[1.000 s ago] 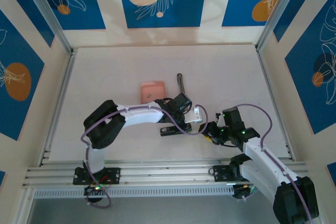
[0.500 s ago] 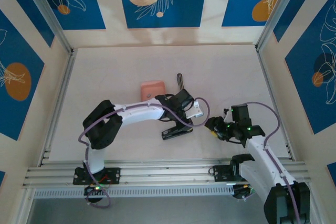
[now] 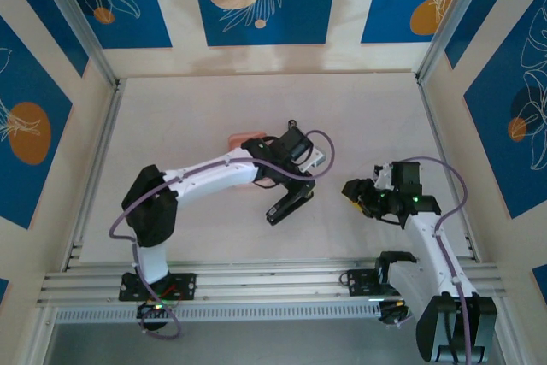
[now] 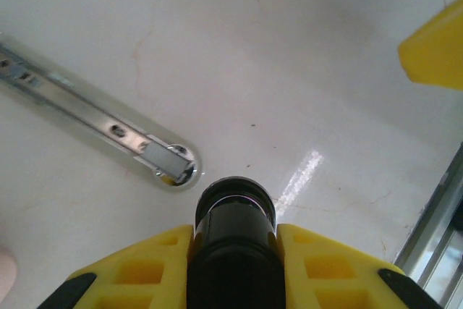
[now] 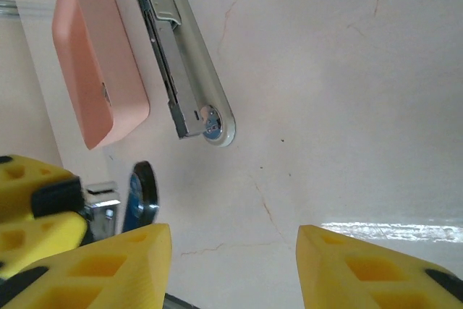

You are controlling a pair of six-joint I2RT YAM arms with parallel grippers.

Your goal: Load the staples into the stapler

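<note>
The robot's left gripper will set the black stapler body down next to the salmon-pink tray, opposite the silver staple rail (image 3: 197, 168).
My left gripper (image 3: 289, 175) is shut on the black stapler body (image 3: 289, 203), which hangs slanted over the table's middle. In the left wrist view the stapler's black rounded end (image 4: 233, 251) sits wedged between my yellow fingers (image 4: 145, 269). The silver metal staple rail (image 5: 184, 63) lies flat beside the salmon-pink tray (image 5: 94, 88), and its rounded end (image 4: 170, 168) is also in the left wrist view. The staples are too small to make out; a tiny grey mark sits on the tray. My right gripper (image 5: 235, 251) stands open and empty, right of the stapler (image 3: 352, 191).
An aluminium rail (image 3: 273, 284) runs along the near edge, and another (image 3: 94, 160) lines the left side. Blue and cream walls enclose the table (image 3: 367, 117) on three sides. The left gripper's yellow fingers (image 5: 32, 215) show at the right wrist view's lower left.
The left arm has stretched toward the back, carrying the black stapler body up and tilting it. The right arm has drawn back to the right, away from the stapler.
</note>
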